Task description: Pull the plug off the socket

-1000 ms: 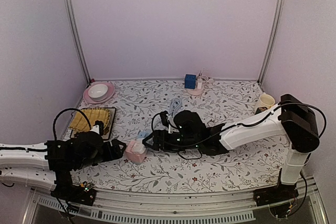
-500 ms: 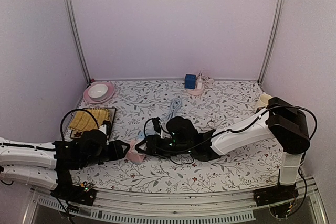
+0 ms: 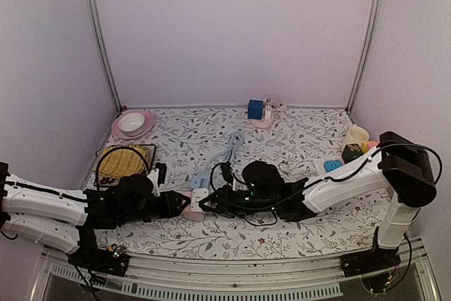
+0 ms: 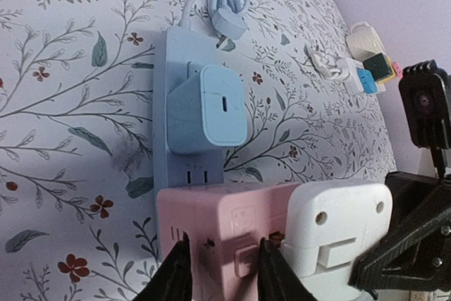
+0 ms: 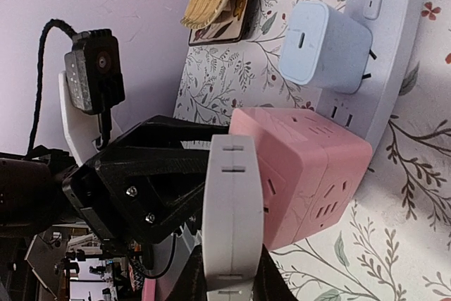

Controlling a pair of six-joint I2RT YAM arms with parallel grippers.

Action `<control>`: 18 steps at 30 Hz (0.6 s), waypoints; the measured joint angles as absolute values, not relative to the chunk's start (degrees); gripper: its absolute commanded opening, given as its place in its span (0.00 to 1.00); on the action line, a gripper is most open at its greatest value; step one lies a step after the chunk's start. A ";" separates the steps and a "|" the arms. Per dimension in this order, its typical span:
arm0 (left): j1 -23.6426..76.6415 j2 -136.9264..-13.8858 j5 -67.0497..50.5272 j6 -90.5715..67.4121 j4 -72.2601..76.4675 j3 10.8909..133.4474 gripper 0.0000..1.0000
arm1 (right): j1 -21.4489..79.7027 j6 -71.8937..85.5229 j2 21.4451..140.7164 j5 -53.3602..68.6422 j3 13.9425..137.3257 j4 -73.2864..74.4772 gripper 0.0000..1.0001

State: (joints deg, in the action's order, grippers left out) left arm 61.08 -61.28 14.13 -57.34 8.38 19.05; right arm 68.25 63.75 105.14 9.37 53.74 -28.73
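Observation:
My left gripper is pinching just the corner of the pink socket. It should open and grip the pink socket's full width (image 4: 215, 220) before my right gripper pulls the blue charger.
A pink cube socket (image 4: 225, 227) sits plugged into a power strip with a white plug (image 4: 338, 234) against its right side. A thin seam shows between them. My left gripper (image 4: 222, 276) is shut against the pink socket. My right gripper (image 5: 229, 283) is shut on the white plug (image 5: 232, 209), which sits on the face of the socket (image 5: 303, 170). In the top view the two grippers meet at the socket (image 3: 189, 205) and the plug (image 3: 201, 197), the left gripper (image 3: 177, 206) coming from the left and the right gripper (image 3: 211, 201) from the right.
The light blue power strip (image 4: 180, 61) with a blue charger (image 4: 211, 107) runs on behind the socket, its cable coiled beyond. A woven tray (image 3: 123, 162), a pink plate (image 3: 144, 128), a blue cube (image 3: 254, 109) and a mug (image 3: 356, 136) stand further off.
Both grippers were open beside the socket. They have moved in and shut, the left against the pink socket, the right on the white plug.

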 measured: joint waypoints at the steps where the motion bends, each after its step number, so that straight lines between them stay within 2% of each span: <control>1: 61.65 -62.19 13.89 -57.47 9.26 19.31 0.33 | 68.07 63.86 103.83 9.37 52.16 -28.82 0.14; 10: 64.51 -70.76 13.85 -58.50 12.62 24.12 0.32 | 67.07 64.73 97.71 8.58 45.54 -28.80 0.11; 18: 64.88 -72.51 15.11 -60.84 12.80 25.19 0.30 | 66.15 66.72 97.01 10.07 42.81 -32.97 0.09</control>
State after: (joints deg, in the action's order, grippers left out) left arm 64.88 -72.51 15.11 -60.84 12.80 25.19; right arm 66.15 66.72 97.01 10.07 42.81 -32.97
